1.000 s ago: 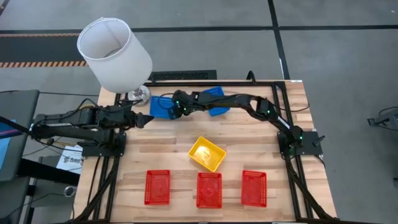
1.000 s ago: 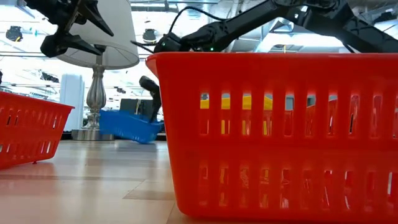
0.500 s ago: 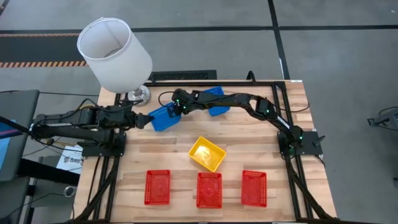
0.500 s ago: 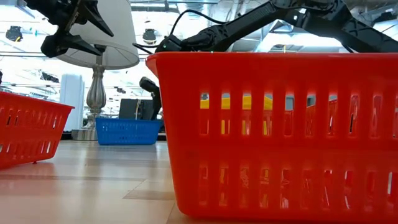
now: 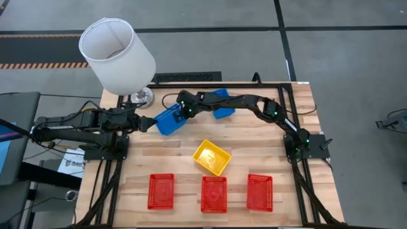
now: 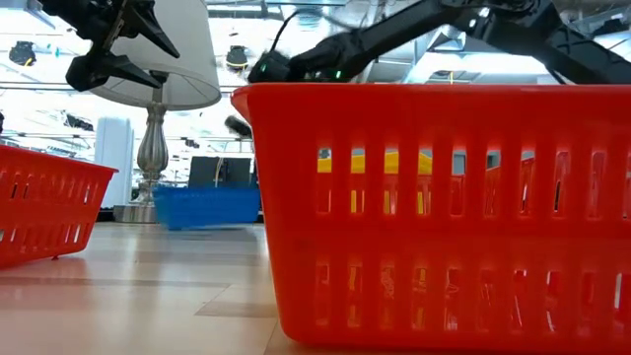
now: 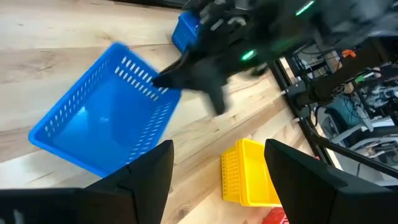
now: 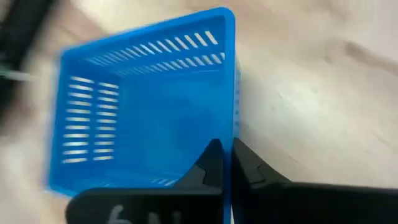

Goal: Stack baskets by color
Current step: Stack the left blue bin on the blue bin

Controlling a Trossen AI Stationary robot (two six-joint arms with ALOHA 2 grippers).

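Note:
The robot's right gripper will release the blue basket it holds, now on the table's far half, inside the other blue basket [image 5: 222,104], the one beyond the yellow basket.
A blue basket [image 5: 167,120] lies on the table's far half, also seen in the left wrist view [image 7: 102,130] and the low view [image 6: 206,207]. My right gripper [image 5: 183,112] is shut on its wall. A second blue basket [image 5: 220,104] lies under the right arm. Nearer the middle sits a yellow basket [image 5: 212,157]. Three red baskets [image 5: 161,191] [image 5: 214,194] [image 5: 259,192] stand in a row along the near edge. My left gripper [image 5: 147,123] hovers open just left of the held blue basket, touching nothing. My right gripper pinches one wall of the blue basket at its rim [image 8: 234,134], near a corner, with one finger inside the basket and one outside. The fingers slant down from the table's right and far side. The basket looks level in the low view; whether its bottom is off the table I cannot tell.
A lamp with a white shade [image 5: 117,54] stands on its metal base [image 5: 140,97] at the far left corner, close behind the held basket. Bare wood shows between the yellow basket and the red row, and at the table's right side.
The blue basket, tipped up on one edge a second ago, has come down level and has turned and slid a little toward the near edge. It shows blurred in the low view now. The left arm has kept still.

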